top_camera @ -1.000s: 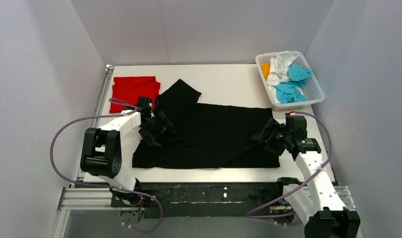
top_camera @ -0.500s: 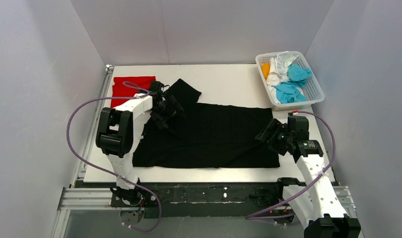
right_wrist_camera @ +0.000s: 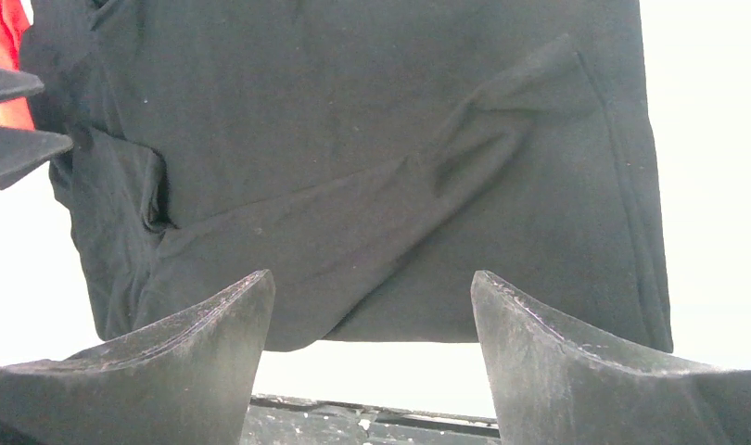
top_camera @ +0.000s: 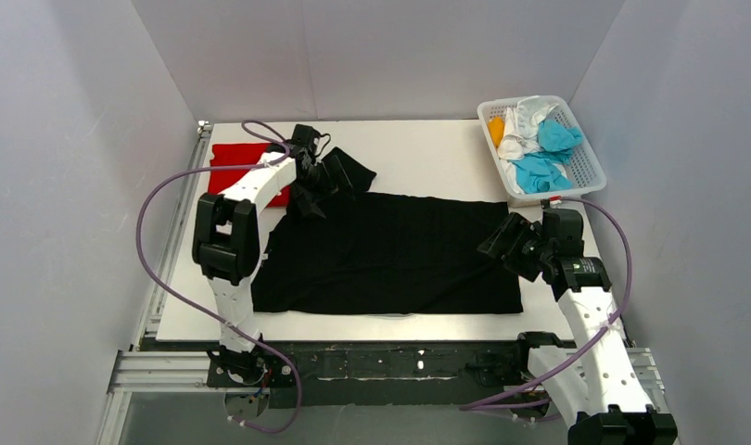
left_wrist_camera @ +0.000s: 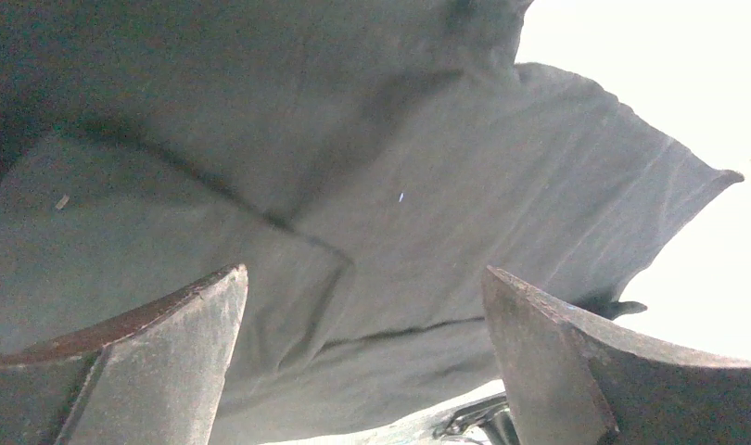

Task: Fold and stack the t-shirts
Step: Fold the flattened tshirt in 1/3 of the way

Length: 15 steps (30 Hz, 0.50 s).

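I need to move my left gripper next to the back corner (top_camera: 337, 152) of the black t-shirt's sleeve, beside the red t-shirt, and close it there.
A large black t-shirt (top_camera: 400, 255) lies spread on the white table, one sleeve (top_camera: 349, 171) sticking out at its back left. It fills the left wrist view (left_wrist_camera: 372, 185) and the right wrist view (right_wrist_camera: 372, 139). A folded red t-shirt (top_camera: 237, 159) lies at the back left, partly hidden by the left arm. My left gripper (top_camera: 321, 185) is open and empty, just above the black sleeve. My right gripper (top_camera: 502, 246) is open and empty over the black shirt's right edge.
A white lattice basket (top_camera: 590, 171) at the back right holds crumpled cyan (top_camera: 543, 167), white (top_camera: 520, 125) and orange (top_camera: 495, 130) cloth. Grey walls enclose the table on three sides. A metal rail (top_camera: 372, 357) runs along the near edge.
My left arm has swung from the shirt's left side toward the back, up to the sleeve by the red t-shirt. My right gripper has shifted slightly back and right.
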### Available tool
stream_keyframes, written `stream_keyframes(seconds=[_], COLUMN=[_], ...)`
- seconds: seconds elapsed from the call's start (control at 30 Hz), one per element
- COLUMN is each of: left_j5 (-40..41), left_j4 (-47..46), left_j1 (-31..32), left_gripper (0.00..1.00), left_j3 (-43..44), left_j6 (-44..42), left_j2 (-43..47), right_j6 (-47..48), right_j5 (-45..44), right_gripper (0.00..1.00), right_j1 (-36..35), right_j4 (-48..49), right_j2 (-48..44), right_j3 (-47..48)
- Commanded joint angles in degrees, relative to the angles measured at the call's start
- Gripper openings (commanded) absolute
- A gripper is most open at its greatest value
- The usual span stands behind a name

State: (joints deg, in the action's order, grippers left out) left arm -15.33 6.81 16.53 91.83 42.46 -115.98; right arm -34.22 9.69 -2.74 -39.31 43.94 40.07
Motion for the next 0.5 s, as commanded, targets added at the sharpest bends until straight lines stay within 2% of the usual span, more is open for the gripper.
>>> stream_keyframes(seconds=[0.0,0.1,0.23,0.47], left_j5=[5.32,8.34,10.76,6.9], left_j4=[10.37,10.97,8.3,2.3], left_j1=[-0.18,-0.24,-0.36,-3.44], left_gripper=[0.98,0.98,0.98,0.98], left_j3=[-5.6,-15.9,-28.71,-40.79], left_j6=[-5.0,-5.11,-5.61,-1.45], left_j2=[13.55,22.93,31.69,31.52], right_j6=[2.28,2.56,3.83,1.96], right_j5=[2.87,2.85,-2.72,-8.22], right_gripper=[0.87,0.88,0.89,0.88], right_j1=[-1.36,-6.18,-17.23,-19.41], right_j4=[2.3,4.69,5.64,14.98], right_j2=[2.08,5.75,16.81,33.68], right_j3=[3.03,3.81,7.63,8.62])
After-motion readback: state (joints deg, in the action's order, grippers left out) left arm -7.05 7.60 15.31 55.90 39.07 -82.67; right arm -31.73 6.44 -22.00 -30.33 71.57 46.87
